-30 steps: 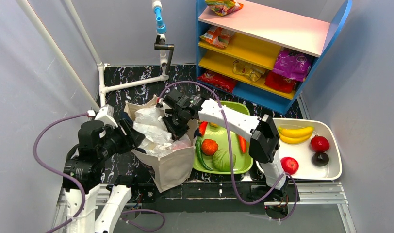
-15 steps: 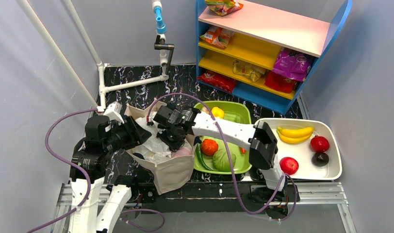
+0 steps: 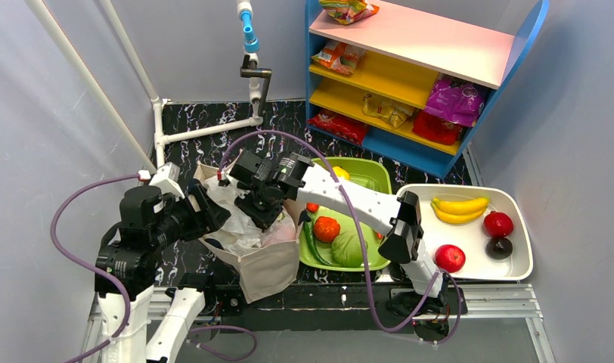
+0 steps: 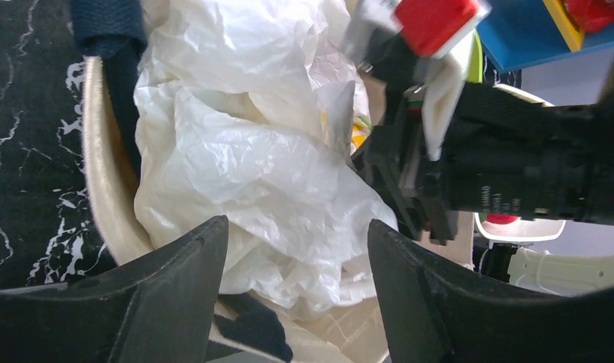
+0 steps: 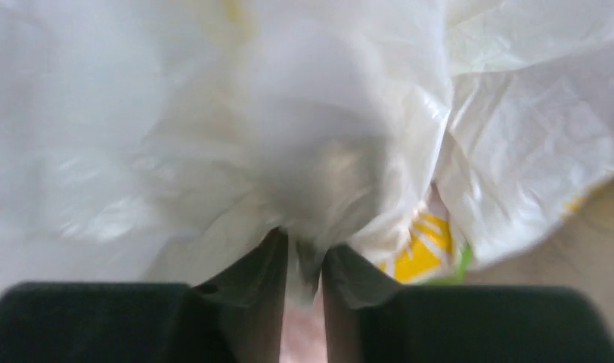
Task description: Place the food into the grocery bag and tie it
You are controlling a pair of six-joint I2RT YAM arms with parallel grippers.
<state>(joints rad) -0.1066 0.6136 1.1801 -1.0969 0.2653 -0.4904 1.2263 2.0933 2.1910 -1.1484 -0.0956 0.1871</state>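
The left gripper of mine will close on the top edge [image 3: 201,237] [image 4: 122,246] of the beige tote, between the ends of the dark handle on the side nearest my left arm.
The white crinkly grocery bag [image 3: 240,219] sits bunched inside a beige tote [image 3: 268,265] between the arms. My right gripper [image 3: 263,212] reaches down into it from the right. In the right wrist view its jaws [image 5: 304,261] stand narrowly apart with a fold of the bag's film [image 5: 304,189] pinched between them. A yellow printed packet [image 5: 417,257] shows through the film. My left gripper [image 3: 213,215] hovers at the bag's left side, fingers partly open [image 4: 296,234], the bag [image 4: 258,174] just beyond the tips. Bananas [image 3: 460,209] lie in the white tray, and a purple packet [image 3: 455,98] is on the shelf.
A green tray [image 3: 379,257] with tomato, cabbage and other vegetables stands right of the tote. The white tray [image 3: 516,265] farther right holds red and dark fruit. A blue-and-yellow shelf [image 3: 432,45] with snack packets stands behind. A white pipe frame [image 3: 206,130] rises at the back left.
My right gripper has shifted left across the bag's mouth, and its jaws have parted slightly. The left gripper's fingers have spread wider, and its arm has drawn back a little to the left.
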